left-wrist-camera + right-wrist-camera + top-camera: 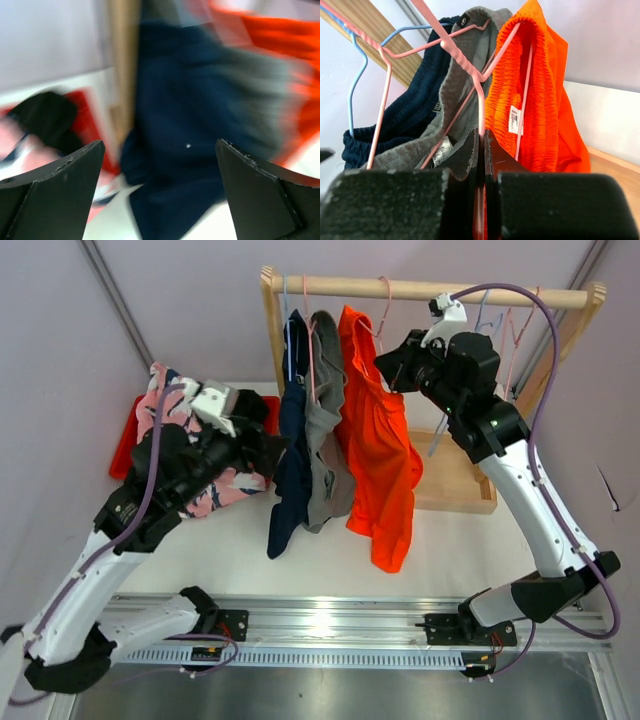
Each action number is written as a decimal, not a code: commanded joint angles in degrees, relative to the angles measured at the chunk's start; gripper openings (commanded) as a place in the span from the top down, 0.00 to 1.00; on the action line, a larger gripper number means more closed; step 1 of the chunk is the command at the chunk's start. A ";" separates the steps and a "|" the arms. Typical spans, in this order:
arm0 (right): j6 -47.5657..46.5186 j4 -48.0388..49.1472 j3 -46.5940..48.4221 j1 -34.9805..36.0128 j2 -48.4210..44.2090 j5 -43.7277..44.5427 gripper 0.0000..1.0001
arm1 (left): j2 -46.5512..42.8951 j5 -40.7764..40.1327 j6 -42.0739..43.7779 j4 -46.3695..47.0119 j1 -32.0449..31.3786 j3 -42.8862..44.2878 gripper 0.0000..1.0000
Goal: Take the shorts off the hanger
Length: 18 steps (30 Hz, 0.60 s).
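My left gripper will grip the lower part of the orange shorts [395, 517], because my right gripper has hold of their pink hanger.
Three shorts hang on hangers from the wooden rod [420, 290]: navy blue [290, 470], grey [325, 430] and bright orange [380, 450]. My right gripper [388, 362] is shut on the pink wire hanger [481, 107] that carries the orange shorts [540, 100], just below its twisted neck. The grey shorts [455, 105] and navy shorts [410, 110] hang beside it. My left gripper [280, 452] is open and empty, its jaws wide apart facing the navy shorts [190, 125]. The pink patterned shorts [175, 405] lie at the left on a red tray [125, 445], with black cloth [45, 117] beside them.
The rack's wooden base [455, 475] sits under the right arm. Empty pink and blue hangers [510, 335] hang at the rod's right end. A wooden rack post [122, 75] stands just left of the navy shorts. Walls close in on the left and back.
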 commanded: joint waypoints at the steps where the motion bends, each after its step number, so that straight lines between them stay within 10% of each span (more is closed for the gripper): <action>1: -0.14 5.21 1.15 1.17 -6.40 3.34 1.00 | 4.68 -1.44 2.52 3.64 -11.91 3.94 0.01; 10: 4.52 0.47 0.97 5.47 -12.20 22.05 1.00 | 18.58 -5.75 1.73 14.28 -33.65 8.87 0.01; 18: 7.86 -1.39 -2.36 7.32 -15.01 27.25 1.00 | 27.46 -4.70 -0.64 19.47 -40.09 12.04 0.01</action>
